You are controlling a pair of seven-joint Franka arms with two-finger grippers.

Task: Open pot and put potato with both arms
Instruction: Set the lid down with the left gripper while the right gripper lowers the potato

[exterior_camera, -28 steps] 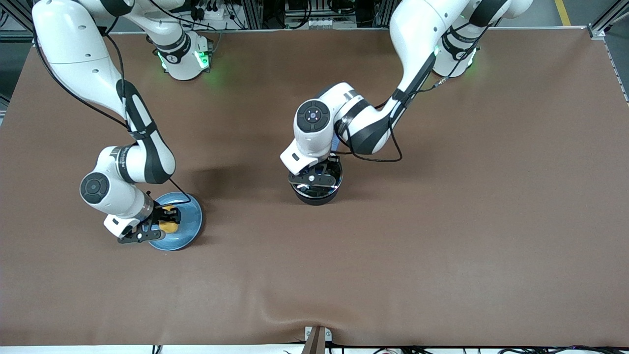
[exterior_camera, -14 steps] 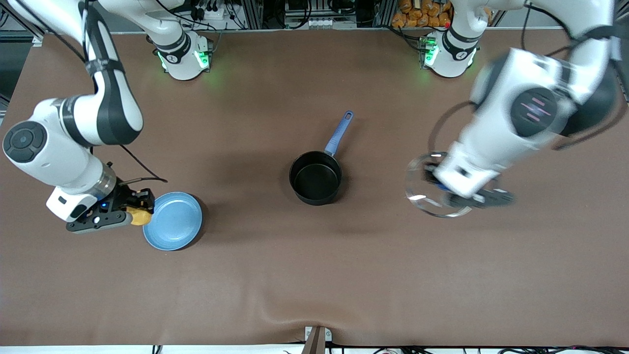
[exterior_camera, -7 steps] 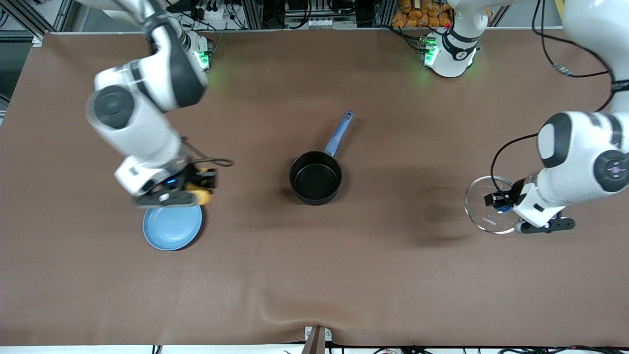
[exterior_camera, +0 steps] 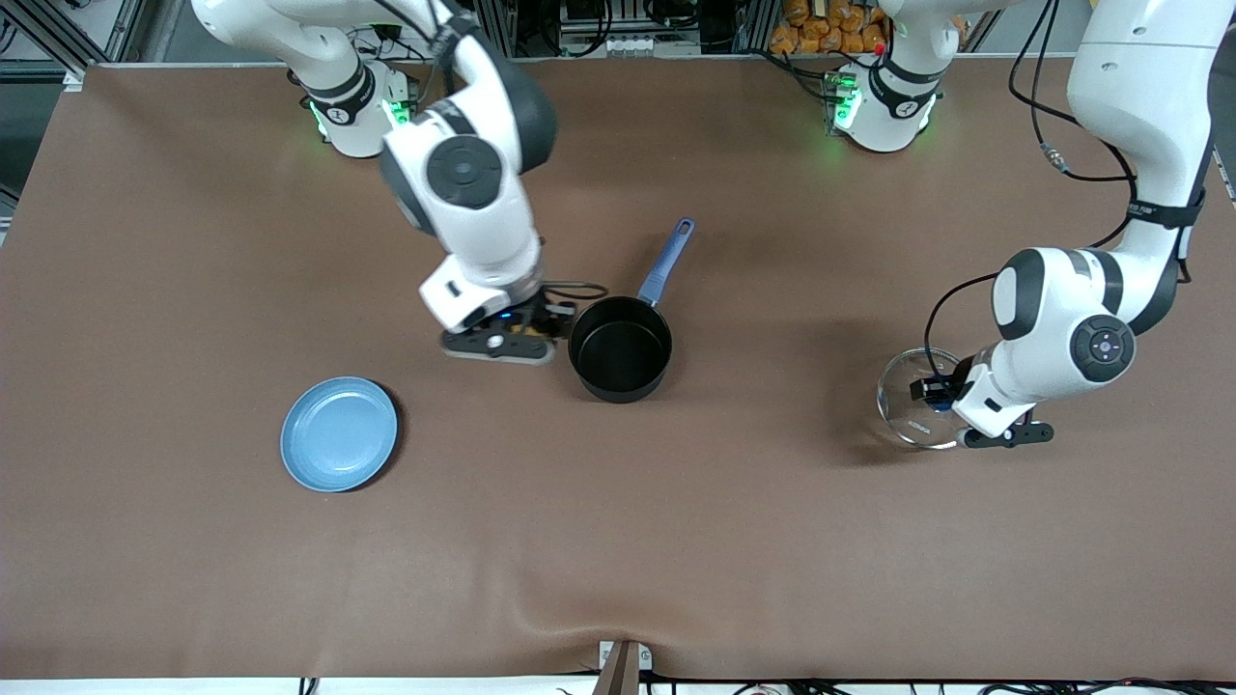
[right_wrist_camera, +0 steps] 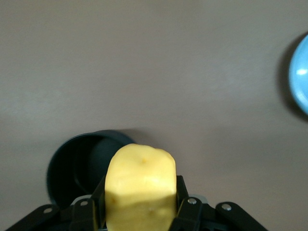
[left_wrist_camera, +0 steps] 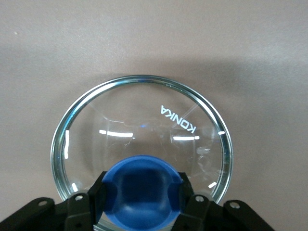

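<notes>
The robot's right gripper needs to release the potato on the black pot's bottom (exterior_camera: 613, 371) (right_wrist_camera: 90, 166), toward the side opposite the pot's blue handle.
The black pot (exterior_camera: 620, 348) with its blue handle (exterior_camera: 666, 259) stands open at the table's middle; it also shows in the right wrist view (right_wrist_camera: 82, 166). My right gripper (exterior_camera: 526, 333) is shut on the yellow potato (right_wrist_camera: 140, 185) and hangs just beside the pot's rim, toward the right arm's end. My left gripper (exterior_camera: 941, 398) is shut on the blue knob (left_wrist_camera: 143, 190) of the clear glass lid (left_wrist_camera: 144, 120), holding it low over the table toward the left arm's end; the lid also shows in the front view (exterior_camera: 908, 384).
A flat light-blue plate (exterior_camera: 339, 433) lies bare on the table toward the right arm's end, nearer the front camera than the pot; its edge shows in the right wrist view (right_wrist_camera: 299, 74). A brown mat covers the table.
My right gripper lifted the potato off the plate and carried it over beside the pot. My left gripper took the lid off the pot and carried it toward the left arm's end, then lowered it.
</notes>
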